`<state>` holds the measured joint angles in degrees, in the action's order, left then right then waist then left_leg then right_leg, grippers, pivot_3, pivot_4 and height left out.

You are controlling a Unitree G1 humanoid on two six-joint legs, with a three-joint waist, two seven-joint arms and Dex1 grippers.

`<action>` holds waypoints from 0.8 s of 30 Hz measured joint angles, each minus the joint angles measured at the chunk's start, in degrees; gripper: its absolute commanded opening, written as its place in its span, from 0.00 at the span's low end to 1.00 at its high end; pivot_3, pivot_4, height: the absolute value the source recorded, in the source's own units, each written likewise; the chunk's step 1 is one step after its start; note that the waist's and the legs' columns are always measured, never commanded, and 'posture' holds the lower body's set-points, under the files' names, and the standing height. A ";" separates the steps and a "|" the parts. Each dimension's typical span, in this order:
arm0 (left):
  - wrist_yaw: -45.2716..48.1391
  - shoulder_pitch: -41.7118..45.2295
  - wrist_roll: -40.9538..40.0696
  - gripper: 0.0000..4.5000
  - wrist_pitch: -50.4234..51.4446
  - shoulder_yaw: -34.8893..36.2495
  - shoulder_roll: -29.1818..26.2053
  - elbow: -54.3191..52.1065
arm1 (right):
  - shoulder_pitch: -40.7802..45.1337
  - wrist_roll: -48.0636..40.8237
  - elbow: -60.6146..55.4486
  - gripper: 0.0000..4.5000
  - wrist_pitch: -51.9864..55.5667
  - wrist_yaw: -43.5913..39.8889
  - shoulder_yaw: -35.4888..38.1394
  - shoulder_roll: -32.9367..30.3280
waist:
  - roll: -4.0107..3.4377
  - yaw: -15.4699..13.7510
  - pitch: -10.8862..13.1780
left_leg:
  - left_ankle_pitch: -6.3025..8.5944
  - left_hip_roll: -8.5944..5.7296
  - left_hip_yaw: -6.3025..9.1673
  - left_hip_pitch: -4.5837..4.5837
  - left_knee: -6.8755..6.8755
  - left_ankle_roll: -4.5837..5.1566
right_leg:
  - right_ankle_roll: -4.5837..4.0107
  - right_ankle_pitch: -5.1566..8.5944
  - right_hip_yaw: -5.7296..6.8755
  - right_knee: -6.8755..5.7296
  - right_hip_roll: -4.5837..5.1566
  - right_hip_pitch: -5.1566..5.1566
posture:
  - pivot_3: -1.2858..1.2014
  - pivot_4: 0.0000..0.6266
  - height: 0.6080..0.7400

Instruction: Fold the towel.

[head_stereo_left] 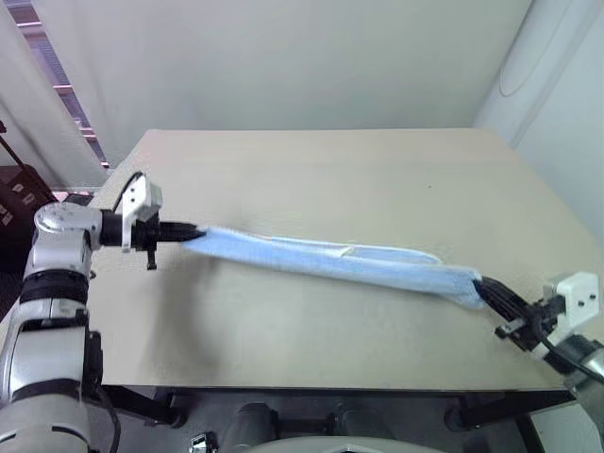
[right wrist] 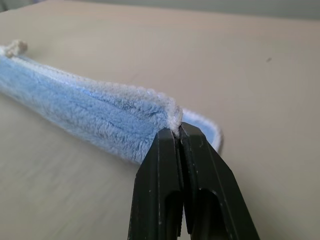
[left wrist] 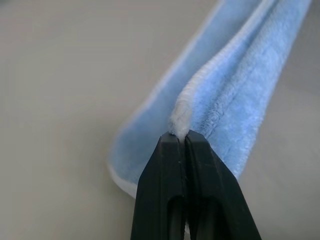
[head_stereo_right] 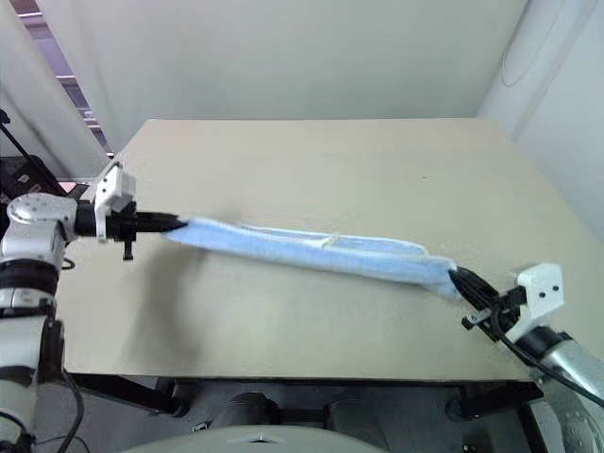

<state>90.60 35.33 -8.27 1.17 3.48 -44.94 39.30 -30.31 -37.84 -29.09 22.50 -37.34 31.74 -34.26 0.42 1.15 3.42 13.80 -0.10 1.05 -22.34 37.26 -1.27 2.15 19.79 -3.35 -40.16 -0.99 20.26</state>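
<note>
My left gripper has the towel's pinched end, which hangs just above the table (head_stereo_left: 217,263). I will lay it on the towel's lower layer, close to that layer's far white edge.
The towel (head_stereo_left: 330,262), light blue terry cloth with a white stitched border, hangs stretched in a long band just above the beige table (head_stereo_left: 311,170). My left gripper (head_stereo_left: 192,232) is shut on the towel's left end, pinching the white edge (left wrist: 181,120). My right gripper (head_stereo_left: 479,285) is shut on the right end near the table's front right, its fingers (right wrist: 180,150) clamped on the border. A small white loop (right wrist: 15,47) sticks out along the towel's upper edge. The band sags slightly toward the right.
The table's front edge (head_stereo_left: 311,387) runs just below the right gripper. White walls stand behind and to the right. Dark furniture (head_stereo_left: 19,198) sits off the table's left side. The far half of the tabletop is bare.
</note>
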 measured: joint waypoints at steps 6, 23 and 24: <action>-0.57 -7.74 -2.52 0.01 7.22 -0.44 -2.51 -10.06 | -3.70 -0.60 0.02 0.00 0.49 -3.73 0.97 -0.73 | 0.11 -0.14 -0.03 | 0.00 0.01 -0.49 0.04 -0.02 0.00 | 0.00 0.16 0.13 0.04 0.55 0.01 | 0.52 0.00 1.00; -22.26 5.67 3.14 0.01 -8.41 -3.16 11.32 16.48 | 26.40 12.48 30.48 0.00 0.62 2.33 -12.37 -0.98 | 0.34 -0.27 -0.17 | 0.10 0.01 -0.91 -0.69 -0.16 0.29 | 0.88 -0.30 0.19 0.16 0.64 0.77 | 0.52 0.00 1.00; -22.34 5.67 3.37 0.01 -8.56 -3.28 11.32 17.39 | 26.61 12.84 30.76 0.00 0.63 2.25 -12.85 -0.98 | 0.33 -0.28 -0.18 | 0.10 0.02 -0.90 -0.90 -0.14 0.29 | 0.88 -0.30 0.20 0.09 0.62 1.02 | 0.52 0.00 1.00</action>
<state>68.25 41.00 -4.90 -7.39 0.20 -33.63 56.69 -3.70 -25.00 1.68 23.14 -35.09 18.89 -35.24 0.75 0.87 3.24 13.90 -0.08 0.15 -23.24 37.12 -0.98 3.03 19.49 -3.16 -40.07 -0.37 21.28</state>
